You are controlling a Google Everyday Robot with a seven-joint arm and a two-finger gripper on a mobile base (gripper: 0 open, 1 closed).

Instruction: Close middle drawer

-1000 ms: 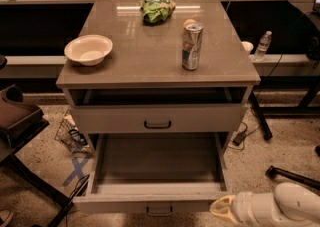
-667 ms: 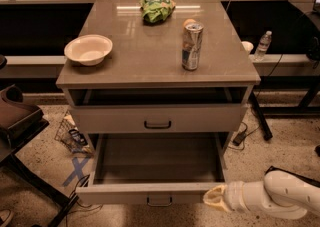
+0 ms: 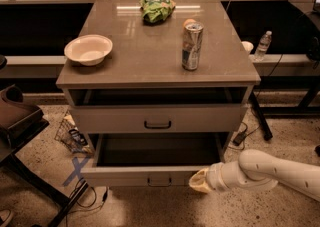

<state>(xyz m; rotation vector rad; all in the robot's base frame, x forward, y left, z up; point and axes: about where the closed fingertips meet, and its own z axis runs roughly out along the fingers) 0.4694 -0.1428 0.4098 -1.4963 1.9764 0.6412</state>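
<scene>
Next, I release the middle drawer, front back in the cabinet [image 3: 155, 160], beneath the top drawer.
The middle drawer [image 3: 125, 176] is the wide grey-beige one, pulled partway out of the cabinet. Its small dark handle [image 3: 160, 182] sits at the centre of its flat front, and its long inside [image 3: 157, 150] lies in shadow. The gripper [image 3: 200, 181], pale yellowish at the tip of the white arm [image 3: 270, 171], reaches in from the lower right. It rests against the right end of the drawer front. The top drawer [image 3: 157, 119] above stands slightly out. The lowest drawer is hidden below.
On the tabletop [image 3: 145, 56] stand a white bowl [image 3: 88, 49], a drink can [image 3: 192, 46] and a green bag [image 3: 157, 9]. A dark chair [image 3: 20, 121] is at left, with a wire basket [image 3: 72, 136] and cables on the floor. A water bottle [image 3: 263, 45] stands at right.
The gripper has moved left and toward the cabinet, along the drawer front's right end. The middle drawer now sticks out less than before.
</scene>
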